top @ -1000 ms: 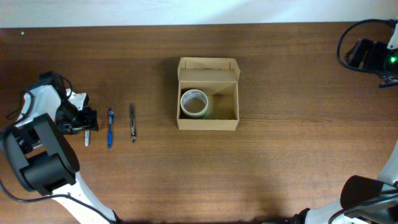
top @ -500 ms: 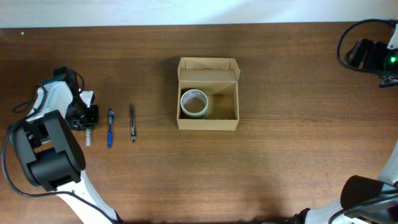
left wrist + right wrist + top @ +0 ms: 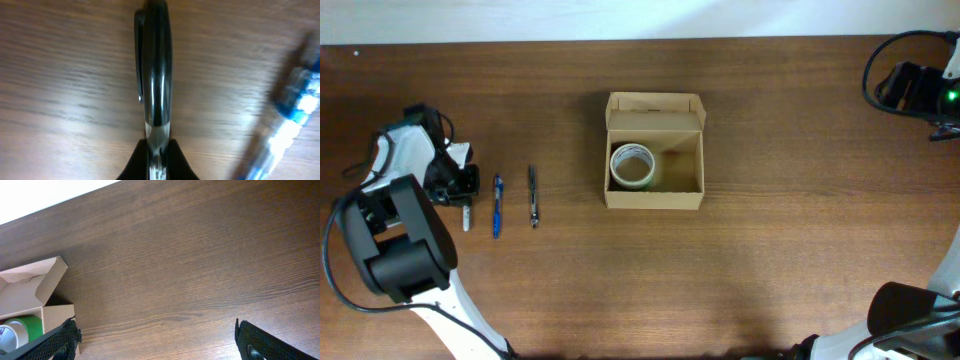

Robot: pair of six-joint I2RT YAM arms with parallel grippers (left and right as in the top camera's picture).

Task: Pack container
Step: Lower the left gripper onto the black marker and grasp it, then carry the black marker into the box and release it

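Observation:
My left gripper needs to release the black pen inside the container, along the container's near side (image 3: pixel 667 189) next to the roll of tape.
The container (image 3: pixel 655 195), an open tan cardboard box with its lid flap folded back, stands mid-table with a tape roll (image 3: pixel 632 165) inside. At the far left my left gripper (image 3: pixel 463 190) is shut on a black pen with a silver end (image 3: pixel 155 75), which it holds just off the table; its pale tip (image 3: pixel 466 216) sticks out below the fingers. In the left wrist view the fingers (image 3: pixel 172 157) pinch the silver part. My right gripper (image 3: pixel 160 345) hangs open over bare wood, with the container (image 3: pixel 30 287) at its left.
A blue pen (image 3: pixel 497 205) and a dark slim pen (image 3: pixel 533 196) lie side by side between my left gripper and the box. The blue pen (image 3: pixel 295 110) lies close to the held pen's right. The right arm (image 3: pixel 920 90) sits at the far right corner.
My left gripper has closed from open onto the black pen, and the left arm shifted slightly toward the far side. The right arm has not moved.

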